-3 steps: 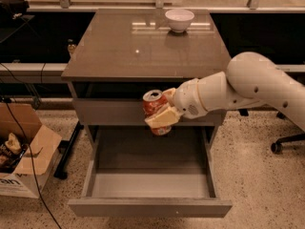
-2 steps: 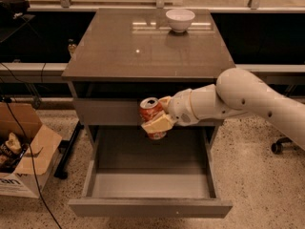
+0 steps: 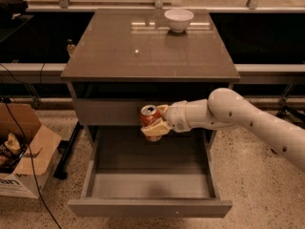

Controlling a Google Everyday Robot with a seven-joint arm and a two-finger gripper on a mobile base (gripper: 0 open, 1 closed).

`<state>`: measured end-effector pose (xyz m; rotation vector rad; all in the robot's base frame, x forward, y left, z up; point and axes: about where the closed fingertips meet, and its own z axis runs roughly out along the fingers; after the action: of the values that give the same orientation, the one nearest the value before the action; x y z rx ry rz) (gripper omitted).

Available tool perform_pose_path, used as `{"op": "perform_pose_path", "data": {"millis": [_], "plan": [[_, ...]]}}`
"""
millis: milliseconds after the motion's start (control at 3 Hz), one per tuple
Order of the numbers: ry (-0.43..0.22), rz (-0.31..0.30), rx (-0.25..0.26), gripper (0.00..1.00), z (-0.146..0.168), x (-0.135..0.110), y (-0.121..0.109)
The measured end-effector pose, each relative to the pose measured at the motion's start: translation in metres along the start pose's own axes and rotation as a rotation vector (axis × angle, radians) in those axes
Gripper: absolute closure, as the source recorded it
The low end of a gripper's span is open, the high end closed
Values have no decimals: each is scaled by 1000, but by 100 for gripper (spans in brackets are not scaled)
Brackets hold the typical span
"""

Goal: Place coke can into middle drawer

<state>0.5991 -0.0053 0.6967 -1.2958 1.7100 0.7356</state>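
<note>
The coke can, now hanging high above the open drawer's front half, will be let go by my gripper on the front half of the middle drawer's bottom (image 3: 149, 179), halfway between its sides.
The coke can (image 3: 149, 114), red-orange with a silver top, is held upright in my gripper (image 3: 155, 122). The gripper is shut on the can, with one finger behind it and one finger (image 3: 153, 130) across its lower front. It hangs in front of the uppermost grey drawer front, high above the front half of the open middle drawer (image 3: 150, 185). The drawer is pulled far out and its smooth grey floor shows nothing on it. My white arm reaches in from the right.
A white bowl (image 3: 178, 19) stands at the back of the cabinet top (image 3: 143, 51). An open cardboard box (image 3: 24, 156) with snack packets sits on the floor at the left. A chair base shows at the right edge.
My gripper has carried the can to the left and slightly lower, and the arm has stretched further in from the right. The drawer has stayed open.
</note>
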Motion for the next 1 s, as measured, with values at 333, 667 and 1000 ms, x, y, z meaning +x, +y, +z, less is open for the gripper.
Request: {"op": "perform_pose_path", "data": {"millis": [333, 667, 1000], "plan": [[-8, 9, -9, 100, 7, 11, -1], [-28, 37, -13, 100, 16, 23, 1], [-75, 80, -25, 100, 35, 46, 4]]}}
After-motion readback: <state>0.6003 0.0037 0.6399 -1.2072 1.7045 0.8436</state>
